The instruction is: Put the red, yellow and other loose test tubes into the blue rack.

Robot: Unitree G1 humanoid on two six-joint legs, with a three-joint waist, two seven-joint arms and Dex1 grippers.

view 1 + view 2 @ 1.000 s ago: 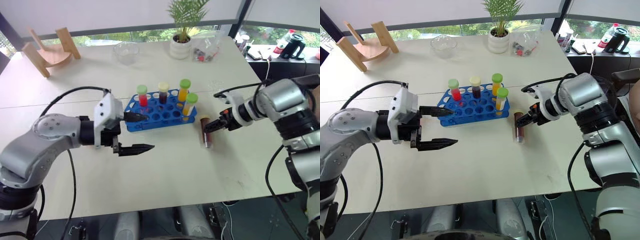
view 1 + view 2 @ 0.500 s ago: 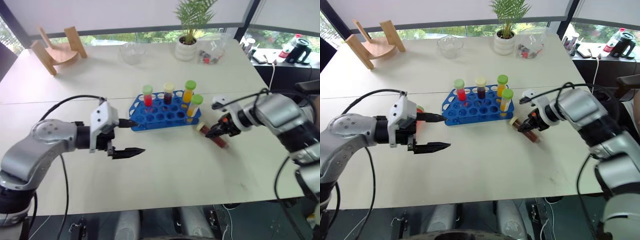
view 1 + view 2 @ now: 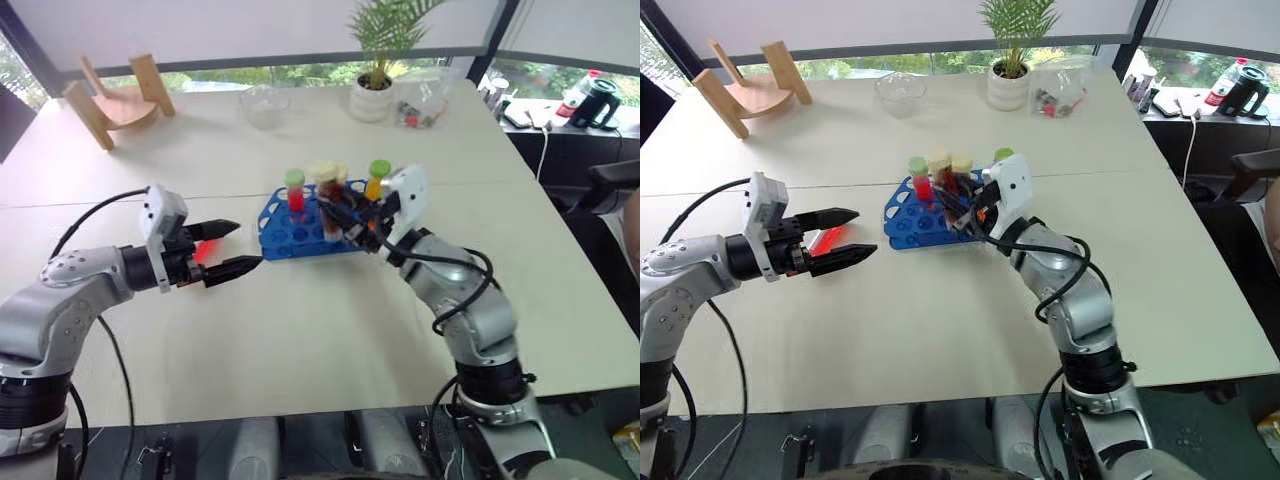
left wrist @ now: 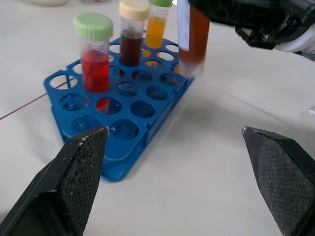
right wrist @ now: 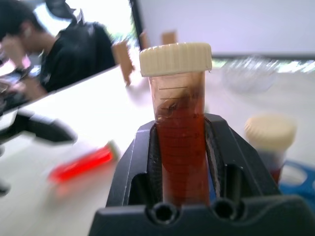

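Observation:
Next, my right gripper releases the brown tube in the blue rack (image 3: 339,236), just in front of the dark tube. The brown tube is now upright just above the rack.
The blue rack (image 3: 285,240) stands mid-table. It holds a red tube with a green cap (image 4: 93,59), a dark tube with a cream cap (image 4: 130,29) and an orange-yellow tube with a green cap (image 4: 157,19). My right gripper (image 3: 340,210) is shut on a brown tube with a cream cap (image 5: 179,88), held upright just above the rack's right part. A loose red tube (image 3: 205,248) lies on the table left of the rack. My left gripper (image 3: 225,250) is open, its fingers (image 4: 81,167) well above the table with nothing between them.
At the table's far edge stand a potted plant (image 3: 372,95), a glass bowl (image 3: 262,100), a clear bag (image 3: 420,95) and a wooden stand (image 3: 110,95). A person (image 5: 64,44) sits beyond the table.
My right gripper closed on the brown tube lying right of the rack, lifted it and swung it left, upright over the rack. My left gripper drew left to the loose red tube.

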